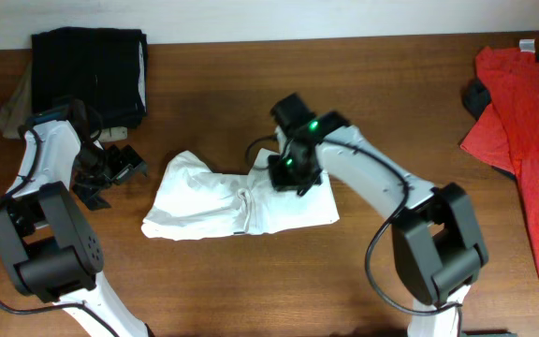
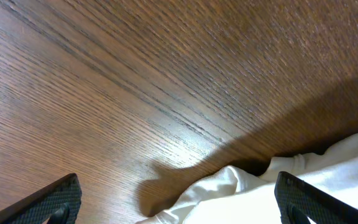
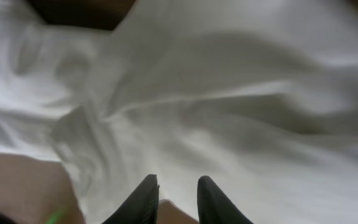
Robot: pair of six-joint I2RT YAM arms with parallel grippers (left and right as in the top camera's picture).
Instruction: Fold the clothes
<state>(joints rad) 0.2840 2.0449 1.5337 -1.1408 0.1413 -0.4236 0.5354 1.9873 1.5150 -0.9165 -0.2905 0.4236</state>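
I should next close my left gripper on the middle of the white garment's edge (image 1: 167, 191) at the end nearest the folded black pile.
A white garment (image 1: 237, 201) lies crumpled and partly folded at the table's centre. My right gripper (image 1: 293, 173) is just above its upper right edge. In the right wrist view the fingers (image 3: 176, 186) are drawn close together with the white cloth (image 3: 229, 93) between them. My left gripper (image 1: 110, 173) hovers just left of the garment. Its fingers (image 2: 179, 202) are spread wide and empty, with the garment's left edge (image 2: 241, 193) lying between them on the wood.
A folded black pile (image 1: 90, 70) sits at the back left corner, over a tan cloth (image 1: 12, 108). A red shirt (image 1: 522, 112) lies spread along the right edge. Bare wood shows in front of the white garment.
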